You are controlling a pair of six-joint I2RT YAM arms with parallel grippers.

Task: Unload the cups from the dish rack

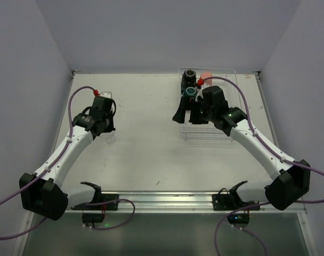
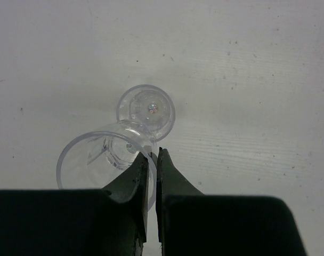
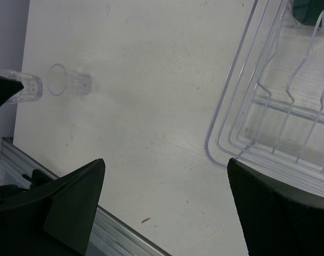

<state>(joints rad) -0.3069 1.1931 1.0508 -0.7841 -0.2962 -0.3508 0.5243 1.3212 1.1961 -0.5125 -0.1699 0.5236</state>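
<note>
My left gripper has the tiny clear cup. It will let it go inside the other clear cup (image 1: 108,136) (image 2: 146,112) that stands on the table.
My left gripper (image 1: 104,97) is at the far left of the table, shut on the rim of a tiny clear cup (image 2: 98,160), one finger inside it. A second clear cup (image 2: 146,108) stands on the table below it. Both clear cups show small in the right wrist view, one (image 3: 70,83) free and one (image 3: 26,88) at the left gripper's tip. The dish rack (image 1: 204,136) is at the far right and holds the black cup (image 1: 190,74), the dark teal cup (image 1: 191,92) and the salmon-pink tumbler (image 1: 206,76). My right gripper (image 1: 188,116) is open and empty over the rack's left edge.
In the right wrist view the open gripper (image 3: 165,162) frames bare table beside the rack's near corner (image 3: 242,133), with the teal cup (image 3: 306,13) at the top edge. A metal rail (image 1: 162,200) runs along the near edge. Walls close the left, right and back.
</note>
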